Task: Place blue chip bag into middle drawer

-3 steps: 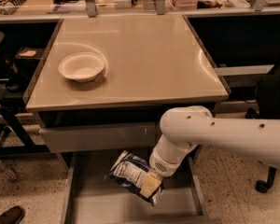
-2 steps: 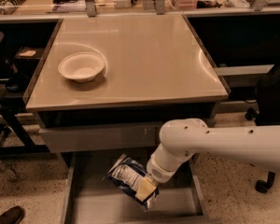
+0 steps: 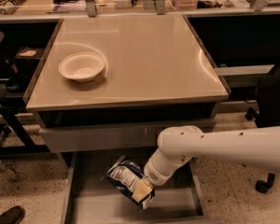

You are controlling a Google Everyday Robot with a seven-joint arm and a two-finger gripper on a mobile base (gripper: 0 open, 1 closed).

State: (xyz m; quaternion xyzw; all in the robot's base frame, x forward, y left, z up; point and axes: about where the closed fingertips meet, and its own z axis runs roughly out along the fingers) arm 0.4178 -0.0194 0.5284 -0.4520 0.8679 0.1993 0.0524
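Note:
Next, my gripper sets the blue chip bag free and leaves it lying near the centre of the open middle drawer's grey bottom [image 3: 130, 191].
The blue chip bag [image 3: 123, 176] is a dark-blue foil bag with a white label. It hangs tilted just above the floor of the pulled-out middle drawer [image 3: 98, 205], a grey metal tray below the table. My gripper [image 3: 142, 190] reaches down from the white arm [image 3: 214, 146] on the right and is shut on the bag's lower right end. Its pale fingertip shows against the bag.
A white round bowl [image 3: 82, 66] sits on the left of the beige table top [image 3: 144, 55]. A closed drawer front [image 3: 102, 136] lies above the open drawer. A black office chair [image 3: 273, 101] stands at the right. A shoe [image 3: 7, 216] is at the lower left.
The arm and gripper have shifted slightly left and lower with the bag, which now hangs nearer the drawer floor.

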